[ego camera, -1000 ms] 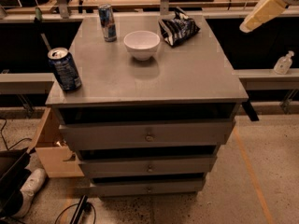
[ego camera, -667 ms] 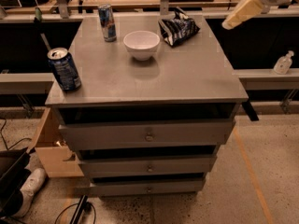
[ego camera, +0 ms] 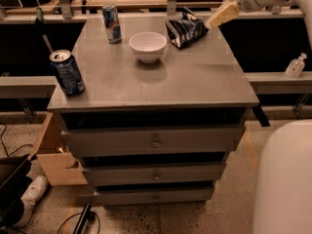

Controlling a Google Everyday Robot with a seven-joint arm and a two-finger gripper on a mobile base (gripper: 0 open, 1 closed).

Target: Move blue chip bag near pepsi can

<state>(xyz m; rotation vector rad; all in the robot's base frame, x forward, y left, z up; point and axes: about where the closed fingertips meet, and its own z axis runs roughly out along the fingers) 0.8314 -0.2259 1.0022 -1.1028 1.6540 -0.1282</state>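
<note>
I should next close my gripper on the crumpled middle [ego camera: 185, 30] of the black chip bag beside the white bowl.
The blue chip bag [ego camera: 184, 29], crumpled dark navy foil with white lettering, lies at the back right of the grey cabinet top [ego camera: 195, 82]. The pepsi can [ego camera: 67, 72], stout and dark blue with a silver top, stands at the front left corner. My gripper [ego camera: 218, 17] with its cream fingers comes in from the upper right and sits just right of the bag, at the bag's right edge.
A white bowl [ego camera: 147, 46] stands left of the bag. A slim silver-blue can [ego camera: 112, 23] stands at the back left. The cabinet has three drawers [ego camera: 155, 141]. A small bottle [ego camera: 295, 66] sits on the ledge at right. A cardboard box [ego camera: 51, 152] is on the floor at left.
My gripper has moved left and down from the far upper right toward the chip bag. The bag, bowl and cans have not moved.
</note>
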